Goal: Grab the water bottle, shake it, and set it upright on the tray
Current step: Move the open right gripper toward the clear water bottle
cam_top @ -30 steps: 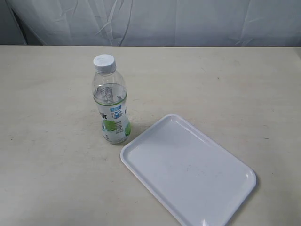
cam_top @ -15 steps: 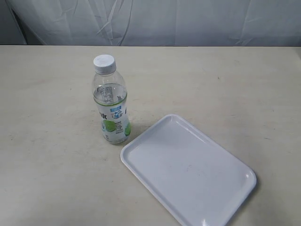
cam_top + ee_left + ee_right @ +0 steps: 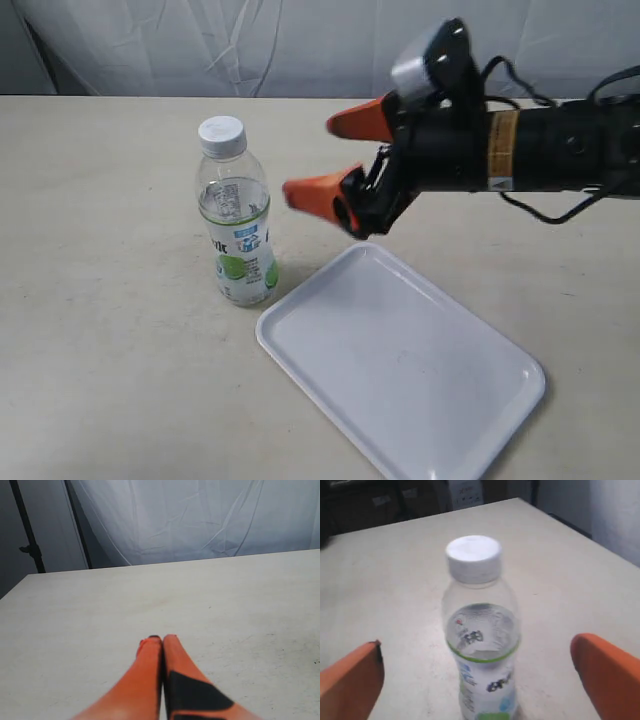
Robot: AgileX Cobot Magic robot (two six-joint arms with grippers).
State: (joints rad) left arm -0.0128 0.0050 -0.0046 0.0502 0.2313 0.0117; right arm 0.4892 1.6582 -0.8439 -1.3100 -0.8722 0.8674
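Observation:
The water bottle will be taken by my right gripper, which will close on the upper body (image 3: 233,191) (image 3: 481,611) of the bottle, just below its white cap.
The water bottle (image 3: 236,215) stands upright on the table, clear with a white cap and a lime-printed label, just left of the white tray (image 3: 400,360). My right gripper (image 3: 322,160) hangs open in the air to the bottle's right, orange fingers spread and pointing at it without touching. In the right wrist view the bottle (image 3: 481,630) stands ahead of the gripper (image 3: 480,672), between the two spread orange fingertips (image 3: 350,680). My left gripper (image 3: 161,640) shows only in its own wrist view, shut with nothing between its fingers, over bare table.
A white cloth backdrop (image 3: 320,45) hangs behind the table's far edge. The right arm (image 3: 540,150) with its cables reaches in above the table from the right. A dark stand pole (image 3: 27,527) stands beyond the table in the left wrist view.
My right arm has come into the exterior view from the right, with its gripper open near the bottle. The bottle and tray have not moved.

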